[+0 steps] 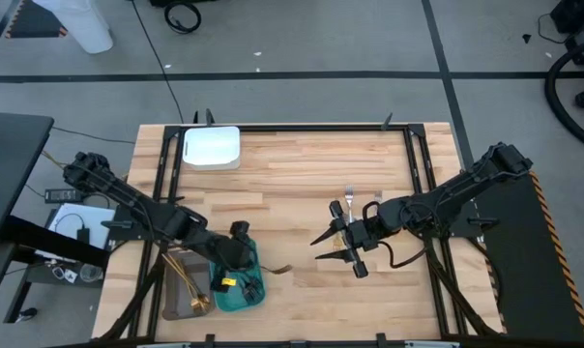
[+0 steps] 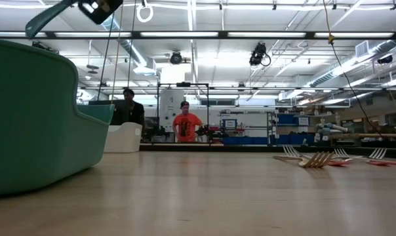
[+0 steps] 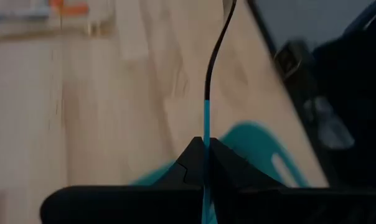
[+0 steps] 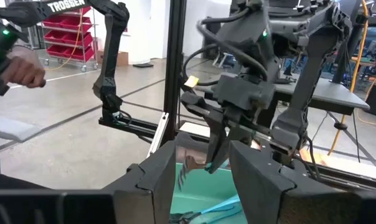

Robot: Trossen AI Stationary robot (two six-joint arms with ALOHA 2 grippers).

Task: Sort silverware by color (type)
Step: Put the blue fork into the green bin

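The fork will go down from my left gripper into the teal tray [image 1: 241,277] beside the other teal-blue pieces. The fork now hangs over that tray.
My left gripper [image 1: 236,263] hangs over the teal tray [image 1: 256,290] at the table's near left. It is shut on a slim fork [image 3: 208,74] with a teal-blue handle and a dark head. The fork's tines show in the right wrist view [image 4: 185,170]. My right gripper [image 1: 317,249] is open and empty over forks lying on the wood right of the table's middle, its fingers pointing toward the left arm. Several more forks [image 1: 350,203], silver and orange, lie flat on the table behind it. Teal-blue pieces [image 4: 218,208] lie in the teal tray. My left gripper pinches the fork's teal-blue handle [image 3: 206,127] between its two fingers. The fingers [image 4: 220,144] point down from above. The fork is lifted clear above the teal tray and lies tilted, its dark head sticking out past the fingertips [image 2: 48,19].
A grey tray [image 1: 176,302] with gold pieces stands left of the teal tray. A white tray [image 1: 212,147] stands at the far left. Black frame rails run along the table's edges. Bare wood lies in the middle. People stand in the room beyond [image 2: 185,124].
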